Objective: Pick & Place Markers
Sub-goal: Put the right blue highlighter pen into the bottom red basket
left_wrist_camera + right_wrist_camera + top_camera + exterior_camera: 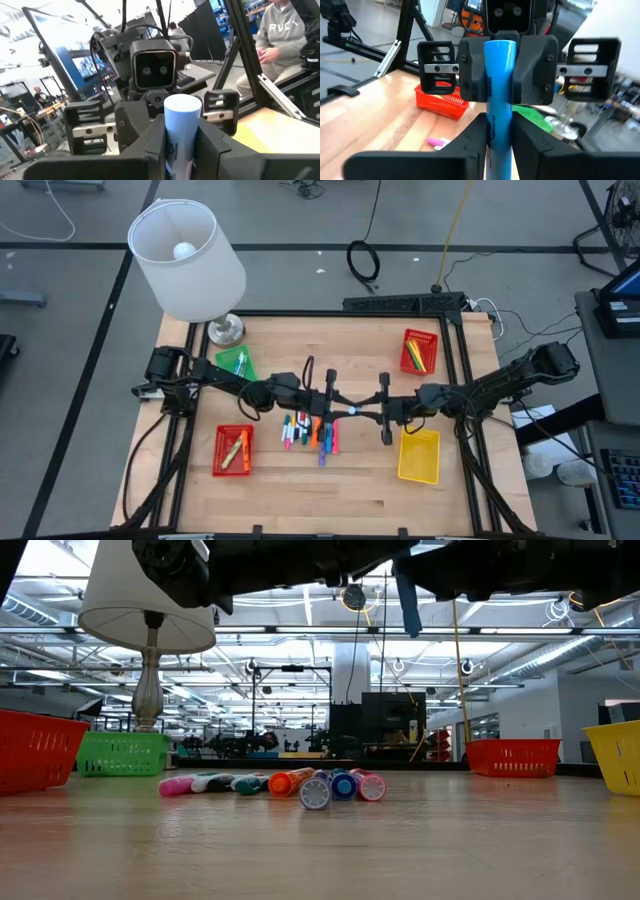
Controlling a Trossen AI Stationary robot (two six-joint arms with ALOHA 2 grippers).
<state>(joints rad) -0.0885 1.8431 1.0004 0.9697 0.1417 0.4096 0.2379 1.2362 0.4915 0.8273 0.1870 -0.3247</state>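
My left gripper has the light-blue marker to put away. It will let the marker go in the red basket next to the green one [239, 369].
A light-blue marker [499, 85] stands roughly upright in the air above the table's middle, between my two grippers. My left gripper [181, 150] comes from the table's left and my right gripper [498, 145] from its right; both are shut on it. In the high view they meet tip to tip, the left gripper [345, 406] facing the right gripper [368, 410]. Several other markers [310, 430] in pink, green, orange and blue lie flat on the wooden table just nearer than the grippers, seen end-on in the low view as a row of markers [300, 783]. My left gripper pinches the marker's upper part [182, 125] between its two fingers, and the round top end stands a little above them. The fingers come level from the table's left and lie across the marker. The marker is lifted clear of the table. My right gripper pinches the marker's barrel [496, 125] between its two fingers, lower down than the left fingers [472, 70]. The fingers come level from the table's right, across the marker. The marker's lower end [408, 610] hangs below, slightly tilted, clear of the table.
A green basket [236, 364] stands at the far left, a red basket [233, 450] at the near left, another red basket [420, 351] at the far right and a yellow basket [419, 456] at the near right. A lamp [188, 260] stands at the far left corner. A person [280, 35] sits to the right of the table.
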